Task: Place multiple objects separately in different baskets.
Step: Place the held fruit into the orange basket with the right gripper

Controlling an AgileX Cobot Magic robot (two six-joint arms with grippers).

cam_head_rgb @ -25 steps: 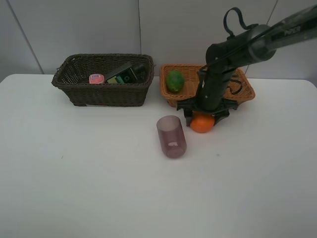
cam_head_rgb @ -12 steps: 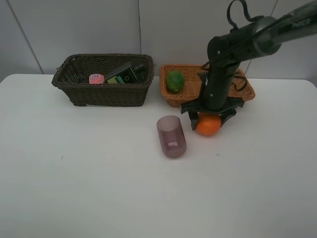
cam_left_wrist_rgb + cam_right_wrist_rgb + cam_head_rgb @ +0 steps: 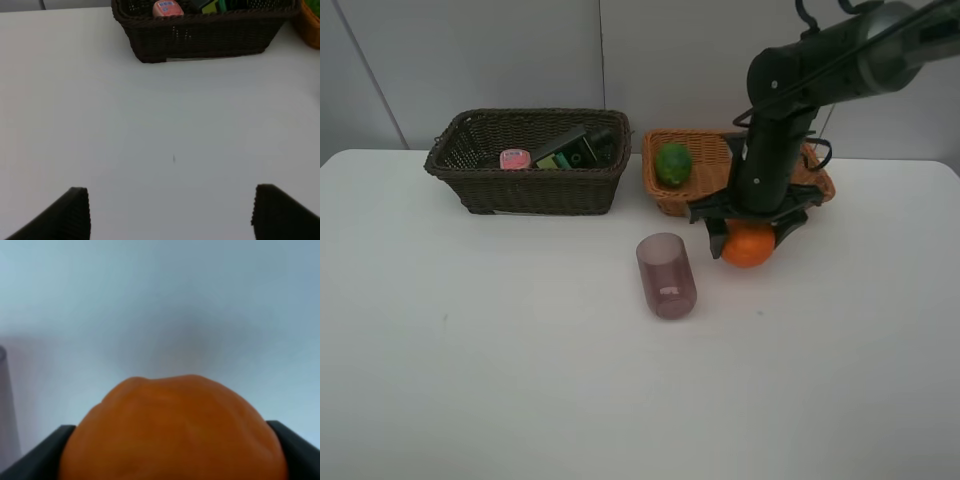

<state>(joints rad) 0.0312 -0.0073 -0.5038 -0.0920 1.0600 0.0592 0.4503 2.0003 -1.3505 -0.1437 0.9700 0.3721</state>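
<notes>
My right gripper is going to set the orange, still held just above the table, down for me inside the tan basket's end [image 3: 790,179] that is away from the green oval fruit.
My right gripper [image 3: 749,238] is shut on the orange [image 3: 748,247] and holds it just above the table, in front of the light tan basket [image 3: 665,196]. In the right wrist view the orange [image 3: 172,430] fills the space between the two fingers. A green oval fruit [image 3: 673,163] lies in the tan basket. The dark brown basket [image 3: 525,188] holds a small pink block [image 3: 514,158] and a flat black bottle [image 3: 570,152]. A translucent purple cup [image 3: 666,275] lies on its side on the table, left of the orange. My left gripper [image 3: 172,215] stands open over bare table, facing the dark basket [image 3: 200,37].
The white table [image 3: 520,380] runs wide in front of the baskets. A grey wall [image 3: 520,50] stands close behind them. The right arm [image 3: 770,150] reaches down over the tan basket's front edge. The cup's side [image 3: 7,400] shows at the edge of the right wrist view.
The right gripper has carried the orange to the right and slightly up, off the table and closer to the tan basket. Nothing else has moved.
</notes>
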